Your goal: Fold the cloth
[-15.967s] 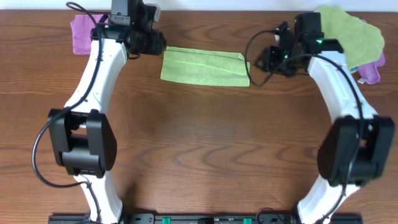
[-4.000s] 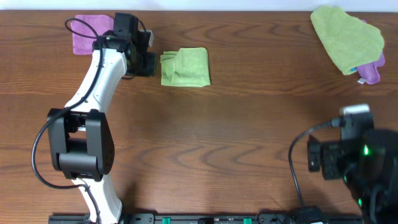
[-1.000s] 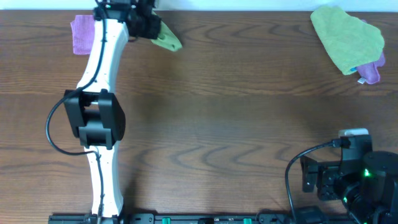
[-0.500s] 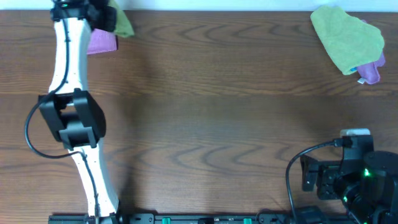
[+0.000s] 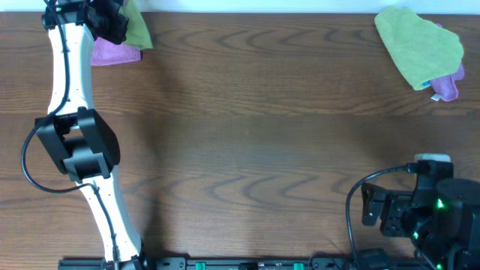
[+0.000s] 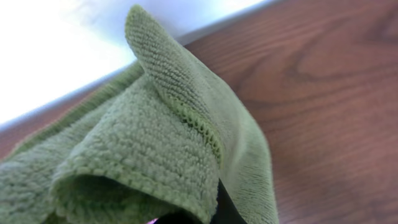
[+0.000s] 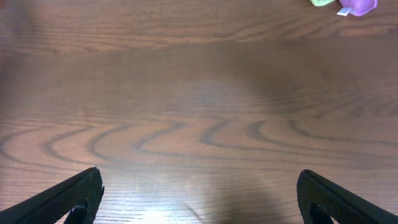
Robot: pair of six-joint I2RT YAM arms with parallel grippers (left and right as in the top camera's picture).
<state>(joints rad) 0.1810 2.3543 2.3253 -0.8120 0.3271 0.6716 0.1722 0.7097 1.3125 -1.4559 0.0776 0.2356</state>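
Note:
Next, I let go of the folded green cloth with my left gripper on top of the purple cloth (image 5: 122, 30), near the far edge of the table.
The folded green cloth (image 5: 138, 28) hangs from my left gripper (image 5: 112, 24) at the table's far left corner, above a purple cloth (image 5: 114, 52). In the left wrist view the green cloth (image 6: 155, 143) covers about half the frame, bunched in thick folds, with bare wood to its right, and my left gripper is shut on it with only a dark finger edge (image 6: 221, 208) showing. My right gripper (image 7: 199, 199) is open near the table's front right, its two dark fingertips (image 7: 81, 193) wide apart over bare wood. In the overhead view the right arm (image 5: 420, 217) sits low at the front right corner.
A pile of another green cloth (image 5: 420, 45) on a purple cloth (image 5: 447, 88) lies at the far right corner; its tip shows in the right wrist view (image 7: 348, 5). The table's far edge (image 6: 205, 31) runs just behind the held cloth.
My left arm has swung further left along the far edge with the green cloth, bringing it over the purple cloth. The right arm has moved back to the front right corner.

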